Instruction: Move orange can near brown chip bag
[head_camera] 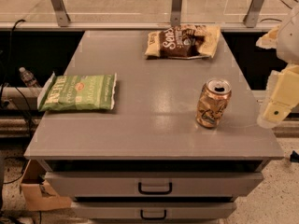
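The robot's gripper should next move to the orange can and close around the can's body (213,108), below its silver top.
The orange can (213,103) stands upright on the right part of the grey table top (149,120), silver top showing. The brown chip bag (183,41) lies at the far edge of the table, right of centre, well behind the can. My gripper (278,105) is at the right edge of the view, to the right of the can, off the table's right side and apart from the can. It holds nothing that I can see.
A green chip bag (78,93) lies on the left side of the table. Two drawers (154,186) with black handles are below the top. A cardboard box (38,188) sits on the floor at left. A rail with metal posts (176,4) runs behind.
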Controlling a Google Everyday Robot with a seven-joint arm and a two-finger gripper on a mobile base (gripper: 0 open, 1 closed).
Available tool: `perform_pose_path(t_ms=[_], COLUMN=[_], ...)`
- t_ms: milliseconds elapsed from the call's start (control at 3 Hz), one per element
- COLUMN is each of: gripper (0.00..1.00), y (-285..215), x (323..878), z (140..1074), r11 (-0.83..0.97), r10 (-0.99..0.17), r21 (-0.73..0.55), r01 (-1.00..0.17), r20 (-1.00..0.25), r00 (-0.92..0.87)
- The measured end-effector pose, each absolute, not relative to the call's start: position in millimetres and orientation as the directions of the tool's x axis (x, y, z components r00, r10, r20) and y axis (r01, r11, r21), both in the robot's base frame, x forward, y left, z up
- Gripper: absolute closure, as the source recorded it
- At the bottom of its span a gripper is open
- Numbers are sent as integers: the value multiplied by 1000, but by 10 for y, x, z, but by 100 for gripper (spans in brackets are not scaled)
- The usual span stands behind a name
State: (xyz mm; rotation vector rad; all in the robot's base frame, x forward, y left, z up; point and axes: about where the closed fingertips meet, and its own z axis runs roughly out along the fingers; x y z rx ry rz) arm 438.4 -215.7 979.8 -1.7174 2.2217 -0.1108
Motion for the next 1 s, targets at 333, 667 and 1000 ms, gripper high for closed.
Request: perform_pose_path(t_ms=[333,667,1000], gripper=[0,0,0], y=[-2157,-2196,-2296], x=[4387,4419,4483], z=[9809,9713,9536], r11=[274,309,386], r10=[-951,-927,-860], r21=[-264,-249,-214], r01=[-925,-918,-897], r20=[-218,-293,-436], r00=[-220,-233,-266])
